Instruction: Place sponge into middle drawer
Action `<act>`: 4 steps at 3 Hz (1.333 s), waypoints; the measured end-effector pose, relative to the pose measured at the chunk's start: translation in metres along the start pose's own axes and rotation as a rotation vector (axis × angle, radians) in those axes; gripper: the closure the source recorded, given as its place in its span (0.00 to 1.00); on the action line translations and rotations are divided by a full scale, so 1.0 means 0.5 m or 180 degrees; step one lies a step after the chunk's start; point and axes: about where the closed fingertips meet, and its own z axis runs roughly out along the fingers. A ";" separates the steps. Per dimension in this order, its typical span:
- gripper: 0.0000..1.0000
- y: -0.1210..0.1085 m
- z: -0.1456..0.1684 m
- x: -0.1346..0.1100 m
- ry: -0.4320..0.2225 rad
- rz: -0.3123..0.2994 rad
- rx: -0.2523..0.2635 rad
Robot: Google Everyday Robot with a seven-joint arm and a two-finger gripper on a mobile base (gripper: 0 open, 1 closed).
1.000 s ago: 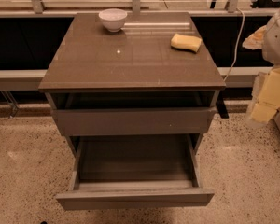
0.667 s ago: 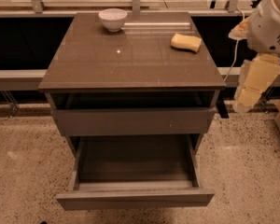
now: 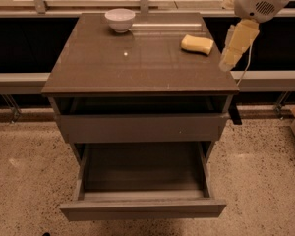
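Note:
Next, my gripper grabs the end of the pale yellow sponge [image 3: 204, 47] that is farther away from the small white bowl.
The pale yellow sponge [image 3: 197, 44] lies on the glossy brown top slab [image 3: 137, 63] of the cabinet, near its right back corner. The middle drawer [image 3: 142, 209] is pulled far out at the bottom of the view, and its grey floor holds nothing. My gripper [image 3: 228, 63] hangs from the white arm [image 3: 258, 1] at the upper right. It points down beside the slab's right edge, a little to the right of the sponge and not touching it.
A small white bowl [image 3: 120, 19] stands at the back of the slab. The drawer above the middle one [image 3: 142, 128] is open a crack. A metal rail [image 3: 19, 80] and dark panels run behind the cabinet. The floor is speckled [image 3: 265, 181].
The arm has swung up and to the left, from beside the cabinet's right side to just right of the sponge. Sponge, bowl and drawers have not moved.

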 end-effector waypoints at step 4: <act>0.00 -0.337 0.192 -0.002 -0.1572 0.1425 0.0604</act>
